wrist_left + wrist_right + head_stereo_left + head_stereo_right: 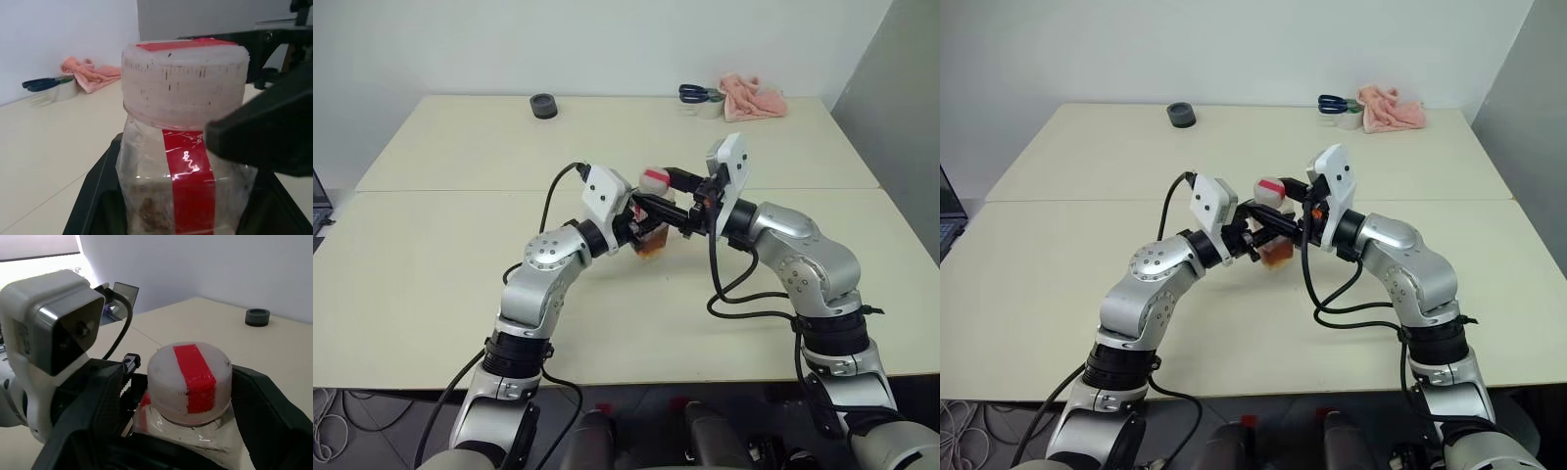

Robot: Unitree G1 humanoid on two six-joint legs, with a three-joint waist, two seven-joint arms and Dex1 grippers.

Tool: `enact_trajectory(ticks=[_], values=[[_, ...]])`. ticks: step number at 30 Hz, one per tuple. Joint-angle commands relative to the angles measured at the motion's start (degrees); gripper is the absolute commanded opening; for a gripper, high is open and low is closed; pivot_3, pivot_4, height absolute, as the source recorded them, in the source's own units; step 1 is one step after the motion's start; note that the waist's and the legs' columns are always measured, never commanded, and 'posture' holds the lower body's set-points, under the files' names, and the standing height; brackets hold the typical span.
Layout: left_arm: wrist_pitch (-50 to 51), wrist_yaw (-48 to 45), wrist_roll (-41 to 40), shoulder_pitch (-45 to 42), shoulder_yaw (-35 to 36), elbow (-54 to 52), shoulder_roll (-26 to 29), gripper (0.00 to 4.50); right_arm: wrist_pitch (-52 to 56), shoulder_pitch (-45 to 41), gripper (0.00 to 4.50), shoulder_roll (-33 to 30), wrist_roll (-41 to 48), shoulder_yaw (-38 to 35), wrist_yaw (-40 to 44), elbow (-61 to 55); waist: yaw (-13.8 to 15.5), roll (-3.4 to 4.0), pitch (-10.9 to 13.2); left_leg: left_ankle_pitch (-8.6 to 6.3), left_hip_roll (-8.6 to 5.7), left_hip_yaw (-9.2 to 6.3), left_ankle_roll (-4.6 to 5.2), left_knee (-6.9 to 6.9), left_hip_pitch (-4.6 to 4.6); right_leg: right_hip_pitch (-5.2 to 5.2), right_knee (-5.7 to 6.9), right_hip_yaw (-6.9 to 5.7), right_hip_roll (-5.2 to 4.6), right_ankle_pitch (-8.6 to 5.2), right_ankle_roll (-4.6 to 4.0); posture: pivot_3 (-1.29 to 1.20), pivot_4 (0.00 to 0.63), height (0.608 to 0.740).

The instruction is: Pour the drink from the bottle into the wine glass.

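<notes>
I should open my right gripper, back away and grab the cap itself (1269,192) from both sides, because its finger is beside the bottle's shoulder below the cap.
The bottle (653,227) is held upright just above the table's middle, clear plastic with a red label stripe (188,181). Its whitish, red-topped cap (189,381) is on. A little reddish-brown drink (650,247) sits in its bottom. My left gripper (640,231) is shut on the bottle's body from the left. My right gripper (188,399) comes in from the right with one black finger on either side of the cap, opening. The wine glass is out of view.
A small black round object (543,106) lies at the table's back edge, a little left of the middle. At the far right are a pink cloth (754,96), blue-handled scissors (701,93) and a tape roll (710,109). The cream table (431,294) stretches wide on both sides.
</notes>
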Motion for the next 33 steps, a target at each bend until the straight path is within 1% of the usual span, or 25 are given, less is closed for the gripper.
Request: enact_trajectory(ticks=[1, 9, 18, 21, 23, 24, 27, 29, 31, 33], values=[[-1.0, -0.5, -1.2, -1.5, 0.6, -2.9, -0.3, 1.92, -0.7, -0.7, 3.38, 1.0, 0.6, -1.0, -0.9, -1.2, 0.0, 0.00, 0.0, 0.00, 0.01, 0.00, 0.00, 0.00, 0.01, 0.00, 0.01, 0.00, 0.01, 0.00, 0.00, 0.00, 0.150, 0.740], [-1.2, -0.6, -1.1, -1.0, 0.5, -2.7, -0.3, 1.92, 0.7, -1.4, 3.38, 2.4, 4.4, -4.8, -2.4, -2.2, 0.0, 0.00, 0.0, 0.00, -0.01, 0.00, 0.00, 0.00, -0.01, 0.00, 0.00, 0.00, 0.00, 0.00, 0.00, 0.00, 0.150, 0.740], [-1.3, -0.4, -1.0, -1.7, 0.6, -2.3, -0.5, 1.92, -0.3, -0.8, 3.38, 1.9, 3.0, -2.8, -1.5, -1.9, 0.0, 0.00, 0.0, 0.00, 0.00, 0.00, 0.00, 0.00, 0.00, 0.00, 0.01, -0.01, 0.01, 0.00, 0.00, 0.00, 0.150, 0.740], [-1.3, -0.3, -1.0, -1.6, 0.7, -2.4, -0.4, 1.92, -0.6, -0.8, 2.84, 2.6, 3.4, -3.2, -1.5, -1.5, 0.0, 0.00, 0.0, 0.00, 0.00, 0.00, 0.00, 0.00, 0.00, 0.00, 0.01, -0.01, 0.01, 0.00, 0.00, 0.00, 0.150, 0.740], [-1.3, -0.3, -1.1, -1.4, 0.8, -2.7, -0.4, 1.92, -0.6, -1.0, 2.14, 2.9, 3.5, -3.5, -1.7, -1.3, 0.0, 0.00, 0.0, 0.00, -0.01, 0.00, 0.00, 0.00, -0.01, 0.00, 0.01, -0.01, 0.00, 0.00, 0.00, 0.00, 0.150, 0.740], [-1.2, -0.4, -1.1, -1.1, 0.7, -2.9, -0.3, 1.92, -0.9, -1.1, 1.96, 2.9, 3.3, -3.4, -1.5, -1.3, 0.0, 0.00, 0.0, 0.00, -0.01, 0.00, 0.00, 0.00, 0.00, 0.00, 0.01, 0.00, 0.00, 0.00, 0.00, 0.00, 0.150, 0.740], [-1.1, -1.9, -1.2, -0.1, 0.1, -3.7, 0.8, 1.92, -1.0, -1.5, 1.96, 3.2, 4.1, -3.6, -0.7, -1.6, 0.0, 0.00, 0.0, 0.00, 0.00, 0.00, 0.00, 0.00, 0.00, 0.00, 0.01, -0.01, 0.01, 0.00, 0.00, 0.00, 0.150, 0.740], [0.1, -4.9, -2.7, 1.0, -0.7, -5.8, 2.5, 1.92, 0.6, -2.7, 1.96, 3.0, 6.6, -4.0, 1.3, -1.9, -0.1, 0.02, 0.0, 0.00, 0.01, 0.00, 0.00, 0.00, 0.00, 0.00, 0.01, 0.00, 0.02, 0.00, 0.00, 0.00, 0.150, 0.740], [2.9, -9.2, -6.3, 2.3, -1.3, -9.8, 4.9, 1.92, 2.3, -5.4, 1.96, 1.9, 9.5, -4.1, 6.1, -1.0, -0.2, 0.06, 0.0, 0.00, 0.03, 0.00, 0.00, -0.01, 0.01, 0.00, 0.01, 0.00, 0.02, 0.00, -0.01, 0.00, 0.150, 0.740], [7.3, -14.5, -13.3, 4.1, -1.2, -16.7, 8.4, 1.92, 5.5, -8.8, 1.96, -0.2, 13.9, -3.6, 14.0, 0.4, -0.2, 0.15, 0.1, 0.00, 0.03, 0.02, 0.00, 0.00, 0.00, -0.02, 0.01, 0.02, 0.02, 0.00, -0.01, 0.00, 0.150, 0.740]])
